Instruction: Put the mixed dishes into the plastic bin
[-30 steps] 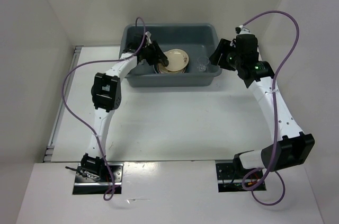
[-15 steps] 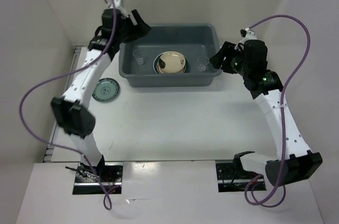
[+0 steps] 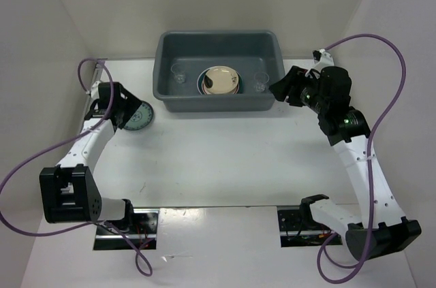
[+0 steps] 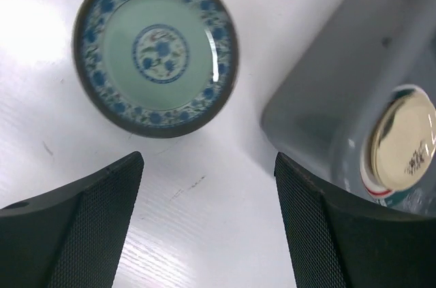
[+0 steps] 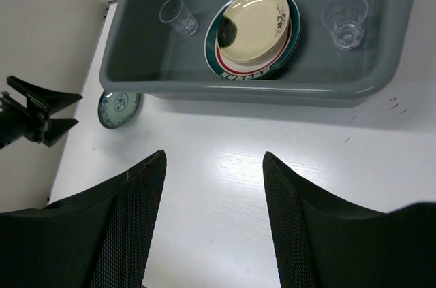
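The fingers of my left gripper need to next close on the teal saucer's near rim [image 3: 129,126] [image 4: 97,102], on the side that faces away from the plastic bin.
The grey-blue plastic bin [image 3: 218,103] stands at the back middle of the table. Inside it a cream plate [image 3: 221,79] tops a stack with a green-and-red rimmed plate below, and a clear cup stands on each side [image 3: 178,76] [image 3: 260,84]. The teal saucer [image 3: 142,118] lies on the table left of the bin. My left gripper [image 3: 126,109] is open and empty, just above the saucer's near left edge; its wrist view shows the saucer [image 4: 157,50] beyond the jaws [image 4: 208,162]. My right gripper [image 3: 282,88] is open and empty at the bin's right end.
White walls close in the table on the left, back and right. The right wrist view shows the bin [image 5: 238,90], the plate stack [image 5: 255,29], both cups [image 5: 178,16] [image 5: 345,20], the saucer [image 5: 118,107] and my left gripper [image 5: 41,114].
My left arm left the plates in the bin, rose and swung over its left part, then moved to above the saucer on the table. My right gripper drew back slightly.
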`<action>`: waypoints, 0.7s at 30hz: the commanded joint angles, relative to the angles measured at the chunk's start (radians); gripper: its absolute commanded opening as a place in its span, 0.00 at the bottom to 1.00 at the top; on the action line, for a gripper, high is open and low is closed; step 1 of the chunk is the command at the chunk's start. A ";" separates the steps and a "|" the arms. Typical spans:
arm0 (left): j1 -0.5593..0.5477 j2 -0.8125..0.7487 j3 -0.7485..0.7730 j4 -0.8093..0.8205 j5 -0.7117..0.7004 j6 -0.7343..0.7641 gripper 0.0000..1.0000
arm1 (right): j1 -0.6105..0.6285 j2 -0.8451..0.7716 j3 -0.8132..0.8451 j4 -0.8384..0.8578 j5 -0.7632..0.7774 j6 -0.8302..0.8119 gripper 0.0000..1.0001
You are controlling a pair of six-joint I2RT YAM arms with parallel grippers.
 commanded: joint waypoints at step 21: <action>0.098 0.244 -0.129 0.144 -0.038 -0.385 0.75 | 0.004 -0.059 0.046 -0.050 0.071 -0.039 0.65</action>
